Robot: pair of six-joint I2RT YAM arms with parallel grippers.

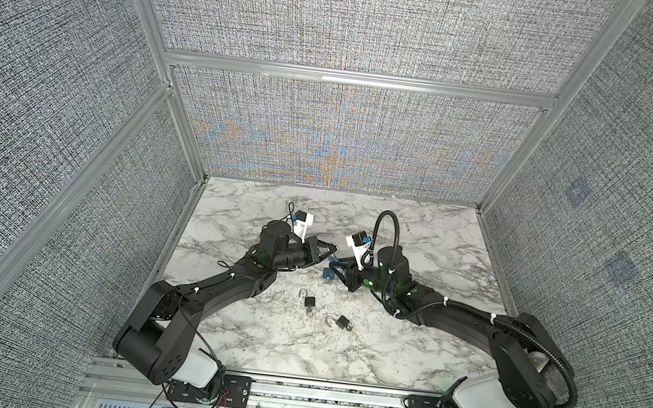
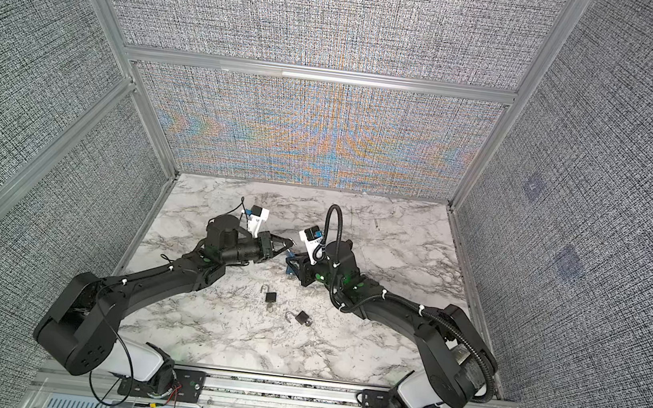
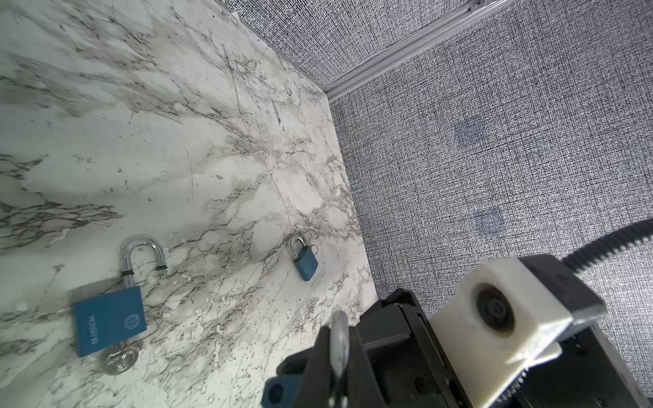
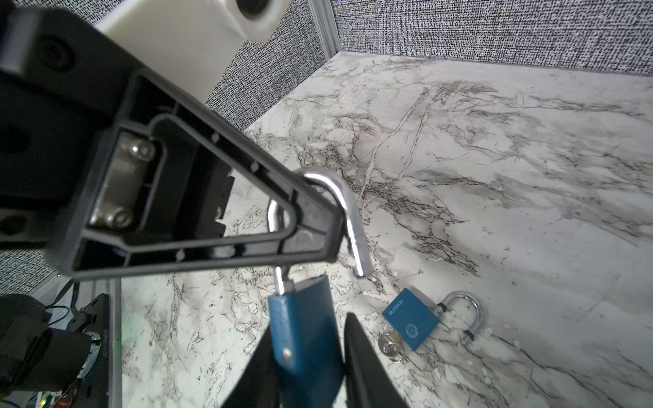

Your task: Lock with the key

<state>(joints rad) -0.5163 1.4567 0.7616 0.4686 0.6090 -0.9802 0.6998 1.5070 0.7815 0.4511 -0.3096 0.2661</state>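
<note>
The shackle's legs are under my left gripper, which lies across them, and its loose end is beside the blue body, so I will back away and take the shackle's bend [image 4: 323,174].
A blue padlock [image 4: 304,339] hangs above the marble table between my two grippers, seen in both top views [image 1: 326,272] [image 2: 289,270]. Its silver shackle [image 4: 341,197] is open, the free end out of the body. My left gripper [image 3: 339,328] [image 1: 330,251] is shut on that shackle. My right gripper [image 4: 311,325] [image 1: 333,270] has its fingers against both sides of the blue body. No key shows on this padlock. A silver key on a ring [image 4: 388,344] [image 3: 122,355] sticks out of the base of another blue padlock [image 4: 411,318] [image 3: 109,321] lying on the table.
Two open padlocks lie nearer the front of the marble table [image 1: 384,345], one [image 1: 308,301] beside the other [image 1: 342,322]. Grey fabric walls with aluminium rails close in the back and both sides. Both arms meet over the table's middle.
</note>
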